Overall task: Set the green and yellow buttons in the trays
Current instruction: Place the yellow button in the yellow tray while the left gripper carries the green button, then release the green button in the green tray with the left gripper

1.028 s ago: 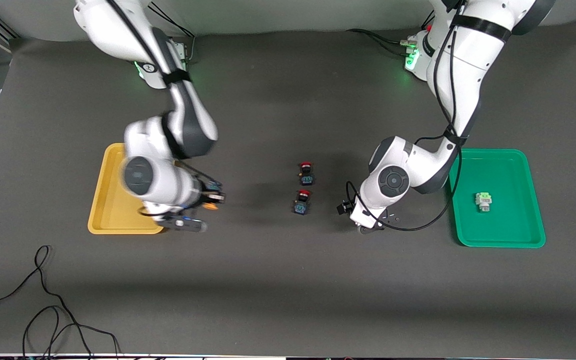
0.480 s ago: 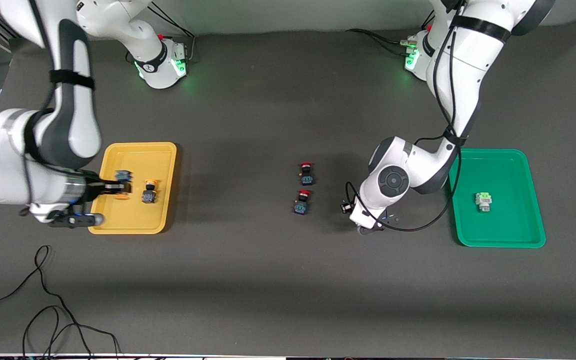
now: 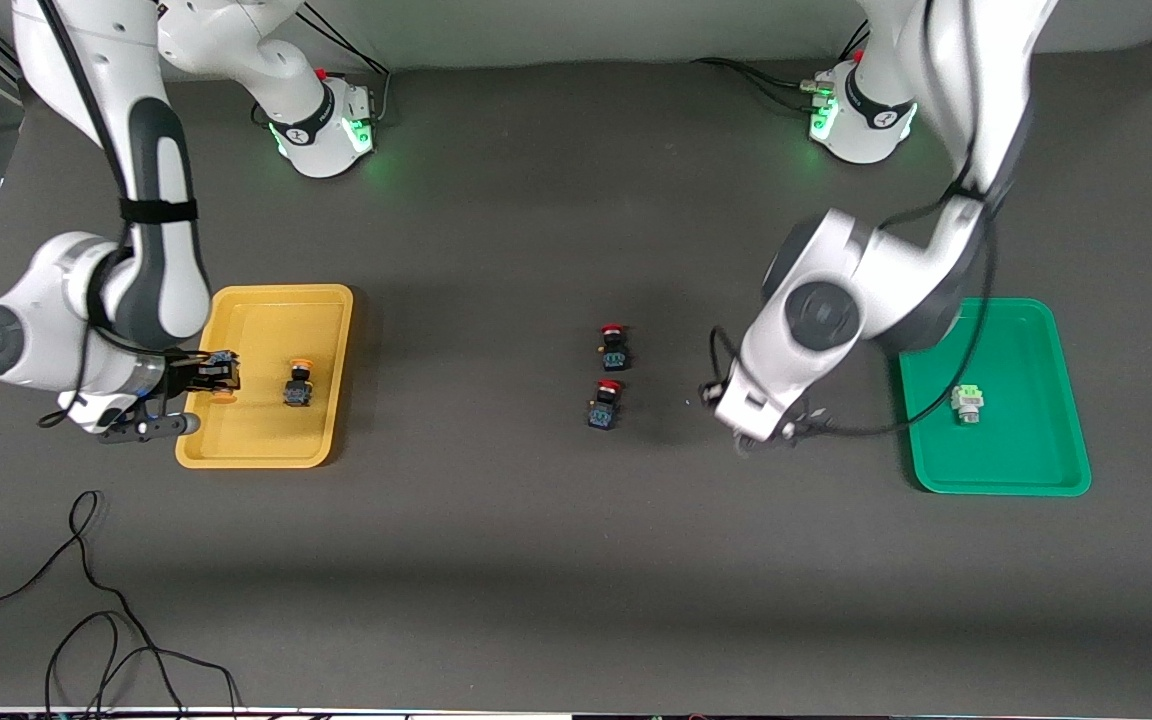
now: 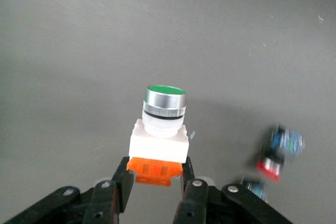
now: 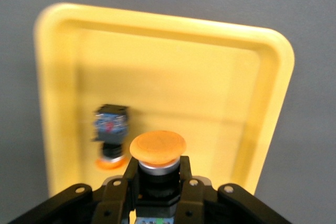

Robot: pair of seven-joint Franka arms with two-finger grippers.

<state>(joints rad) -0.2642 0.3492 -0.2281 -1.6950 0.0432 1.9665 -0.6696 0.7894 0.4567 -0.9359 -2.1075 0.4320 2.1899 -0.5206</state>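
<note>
The green-capped button will leave my left gripper in the green tray [image 3: 1013, 389] beside the white-bodied button, away from the red-capped buttons.
My left gripper [image 4: 159, 178] is shut on the orange base of a green-capped, white-bodied button [image 4: 165, 124]. It holds the button on its side above bare table between the red-capped buttons and the green tray [image 3: 1056, 400]; in the front view the wrist hides it. A white-bodied button [image 3: 967, 402] lies in that tray. My right gripper [image 3: 208, 379] is shut on the dark body of a yellow-capped button [image 5: 157, 148], over the yellow tray [image 3: 266, 450] at its edge toward the right arm's end. Another yellow-capped button [image 3: 298, 385] lies on its side in the yellow tray.
Two red-capped dark buttons [image 3: 613, 345] [image 3: 604, 403] lie mid-table between the trays, close to the left arm's hand. A black cable [image 3: 86, 620] loops on the table near the front camera at the right arm's end.
The left gripper has shut on the green-capped button and risen with it. The right arm has swung its yellow-capped button from beside the yellow tray to over it.
</note>
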